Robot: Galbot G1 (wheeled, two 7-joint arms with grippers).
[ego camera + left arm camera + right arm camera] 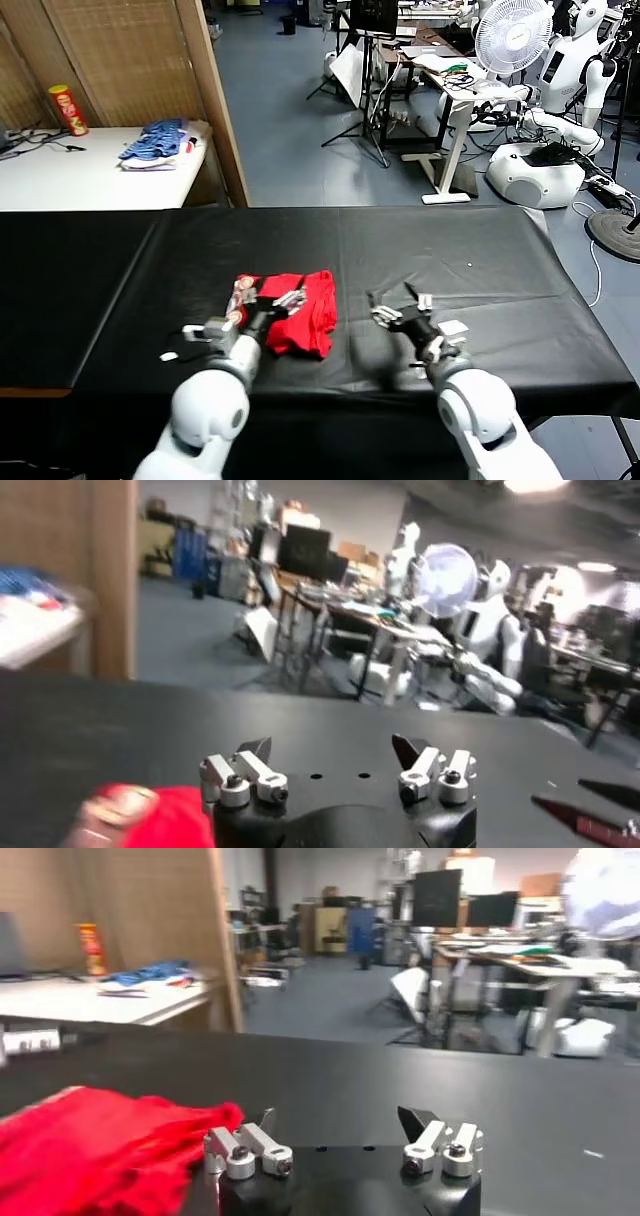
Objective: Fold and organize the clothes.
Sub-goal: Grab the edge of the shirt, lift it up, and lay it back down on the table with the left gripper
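Note:
My left gripper needs to grip the printed edge point(238, 302) point(122, 805) of the folded red T-shirt next.
The red T-shirt point(305, 312) lies bunched in a rough fold on the black table point(480, 260), with a bit of its print showing at its left edge. My left gripper point(279, 298) is open and empty, well above the shirt. In the left wrist view the left gripper point(330, 758) has its jaws wide apart, and the shirt point(160, 815) shows beside it. My right gripper point(396, 302) is open and empty, just right of the shirt and apart from it. In the right wrist view the right gripper point(340, 1128) is open, with the shirt point(90, 1158) beside it.
A white side table point(60, 175) at the far left holds a blue striped pile of garments point(155, 142) and a red can point(68, 108). A wooden partition point(215, 90) stands behind it. Desks, a fan point(512, 35) and other robots fill the room beyond.

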